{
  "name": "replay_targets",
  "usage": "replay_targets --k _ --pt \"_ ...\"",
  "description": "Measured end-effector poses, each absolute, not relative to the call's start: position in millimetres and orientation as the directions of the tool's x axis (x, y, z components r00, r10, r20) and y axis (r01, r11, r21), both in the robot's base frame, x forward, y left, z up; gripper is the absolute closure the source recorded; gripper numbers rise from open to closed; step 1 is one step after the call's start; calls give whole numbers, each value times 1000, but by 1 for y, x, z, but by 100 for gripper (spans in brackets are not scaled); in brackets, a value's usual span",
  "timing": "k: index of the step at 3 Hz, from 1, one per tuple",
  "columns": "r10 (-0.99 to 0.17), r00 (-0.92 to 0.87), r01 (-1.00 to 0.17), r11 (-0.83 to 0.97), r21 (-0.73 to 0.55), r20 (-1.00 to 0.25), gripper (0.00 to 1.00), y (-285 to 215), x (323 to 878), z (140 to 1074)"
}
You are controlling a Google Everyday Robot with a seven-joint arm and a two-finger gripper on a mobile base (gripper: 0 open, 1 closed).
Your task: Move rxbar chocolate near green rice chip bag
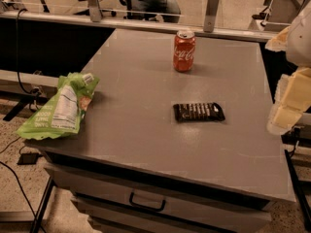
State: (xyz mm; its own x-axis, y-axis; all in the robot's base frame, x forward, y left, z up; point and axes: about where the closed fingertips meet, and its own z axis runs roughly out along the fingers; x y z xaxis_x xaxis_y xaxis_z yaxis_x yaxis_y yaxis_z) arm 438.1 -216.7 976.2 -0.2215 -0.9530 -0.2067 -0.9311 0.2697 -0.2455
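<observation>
I move to the middle of the rxbar chocolate (203, 111), in front of the red Coca-Cola can, next and close my gripper there.
The rxbar chocolate (199, 112) is a flat dark bar with white lettering. It lies flat on the grey table (146, 130), right of centre. The green rice chip bag (60, 108) is a lime-green wrinkly bag with a white label. It lies at the table's left edge, partly hanging over it. My gripper (290, 103) is pale yellow and hangs at the right edge of the view, above the table's right side. It is to the right of the bar and apart from it, with nothing seen in it.
A red Coca-Cola can (184, 51) stands upright at the back of the table, behind the bar. A drawer handle (146, 203) shows under the front edge. Cables (19, 57) and a rail lie to the left, beyond the table.
</observation>
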Motion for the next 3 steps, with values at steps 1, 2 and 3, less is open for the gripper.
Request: replay_targets --k 1,2,3 --pt "-955 -210 -934 260 -246 -211 0 -215 440 976" --pt "-963 -138 -950 194 -244 -230 0 -199 450 974" --pt "-971 -26 -968 84 -236 -239 0 -170 468 964"
